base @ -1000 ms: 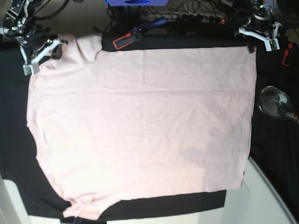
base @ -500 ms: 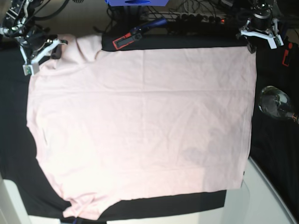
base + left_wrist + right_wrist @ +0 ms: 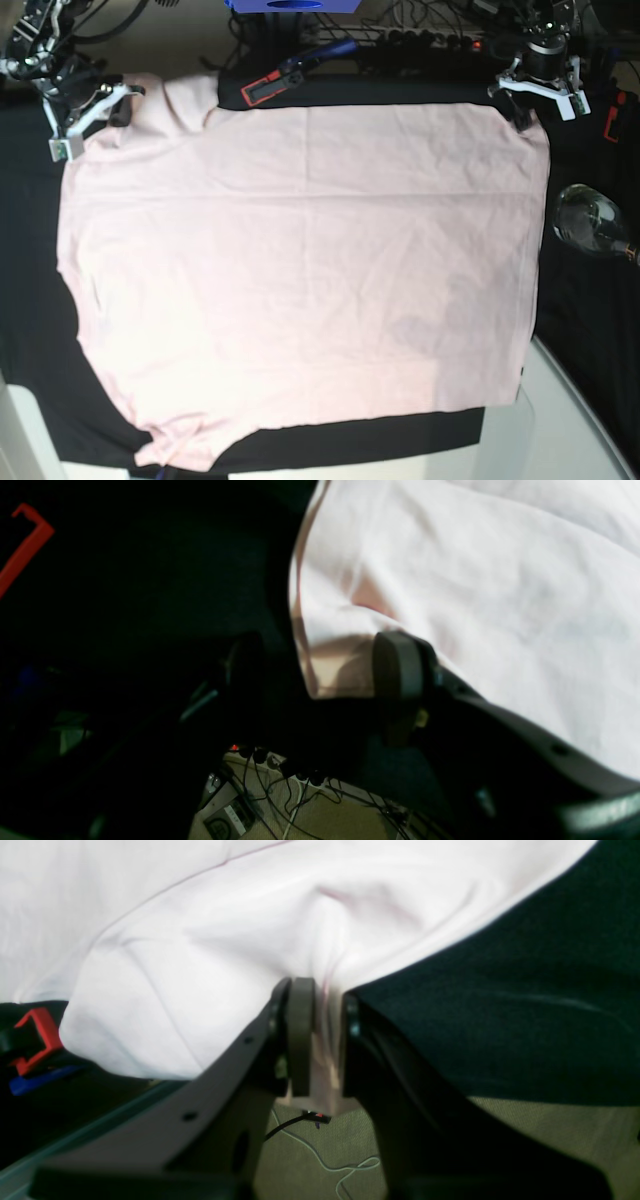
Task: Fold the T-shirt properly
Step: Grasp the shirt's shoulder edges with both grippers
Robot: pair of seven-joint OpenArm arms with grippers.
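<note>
The hem corner of the T-shirt lies loose inside the left gripper's open fingers, so that gripper should pinch the creased hem [image 3: 345, 660] before both grippers fold the T-shirt.
The pale pink T-shirt [image 3: 300, 260] lies spread flat, plain side up, on the black table cloth [image 3: 30, 250]. At the far left corner my right gripper [image 3: 100, 108] is shut on a bunched fold of the T-shirt [image 3: 200, 940]. In the right wrist view its gripper [image 3: 326, 1040] pinches pink cloth between the two pads [image 3: 300, 1040]. My left gripper [image 3: 538, 100] stands open over the far right corner. In the left wrist view the T-shirt's [image 3: 475, 580] hem corner lies between the spread fingers of this gripper [image 3: 320, 672], with the grey pad [image 3: 400, 675] resting on the cloth.
A clear glass bottle [image 3: 590, 222] lies on the cloth right of the shirt. A red and black clamp [image 3: 265, 88] and a cable-strewn power strip [image 3: 430, 40] sit behind the far edge. A small red piece [image 3: 612, 120] is at the far right. A white surface [image 3: 580, 420] shows at the near right.
My left gripper has moved a little to the left and closer in, coming over the shirt's far right corner. The right gripper has stayed put, but the shirt's far right corner has been pushed nearer and rumpled.
</note>
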